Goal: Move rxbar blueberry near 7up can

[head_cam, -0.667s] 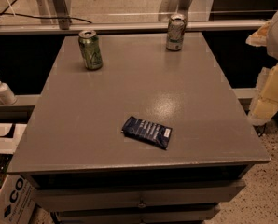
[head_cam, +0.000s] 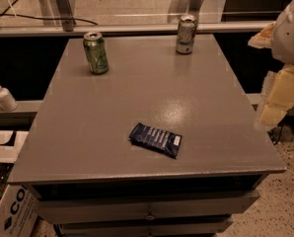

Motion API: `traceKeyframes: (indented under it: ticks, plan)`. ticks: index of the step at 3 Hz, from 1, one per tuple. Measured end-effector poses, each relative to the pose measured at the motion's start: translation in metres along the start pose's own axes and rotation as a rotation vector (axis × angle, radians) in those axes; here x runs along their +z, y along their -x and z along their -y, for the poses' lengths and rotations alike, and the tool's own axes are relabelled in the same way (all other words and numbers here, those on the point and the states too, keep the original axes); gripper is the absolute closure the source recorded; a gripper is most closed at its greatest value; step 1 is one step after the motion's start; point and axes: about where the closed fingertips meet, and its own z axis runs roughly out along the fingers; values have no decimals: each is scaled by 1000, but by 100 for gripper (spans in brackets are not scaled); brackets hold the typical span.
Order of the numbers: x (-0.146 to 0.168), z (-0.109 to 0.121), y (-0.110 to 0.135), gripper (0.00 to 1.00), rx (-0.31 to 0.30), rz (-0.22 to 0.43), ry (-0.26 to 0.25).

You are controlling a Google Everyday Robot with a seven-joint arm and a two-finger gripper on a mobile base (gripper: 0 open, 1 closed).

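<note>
The robot's gripper needs to next move to the middle point(head_cam: 157, 139) of the rxbar blueberry and close there, so both of the rxbar blueberry's ends stay free.
The rxbar blueberry point(head_cam: 155, 139), a flat dark navy wrapper with white lettering, lies flat on the grey table point(head_cam: 137, 93) near its front edge, slightly right of centre. The 7up can point(head_cam: 186, 34), pale silvery with green markings, stands upright at the back right of the table. My gripper point(head_cam: 271, 113) hangs off the table's right edge, beside and above the tabletop, well to the right of the bar and touching nothing. It holds nothing that I can see.
An all-green can point(head_cam: 96, 53) stands upright at the back left of the table. A white pump bottle point(head_cam: 2, 96) sits on a ledge to the left. A cardboard box point(head_cam: 11, 211) stands on the floor at the front left. Drawers run below the tabletop.
</note>
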Motion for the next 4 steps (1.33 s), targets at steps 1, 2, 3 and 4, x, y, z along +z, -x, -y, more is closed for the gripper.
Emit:
traceKeyframes:
  ticks: [1,2,3,4]
  plan:
    - [11,-13,33,0,-86,29,33]
    - [28,-27,64,0,-154,37,65]
    - [53,-42,90,0,-200,33,88]
    - [120,-54,126,0,-235,37,116]
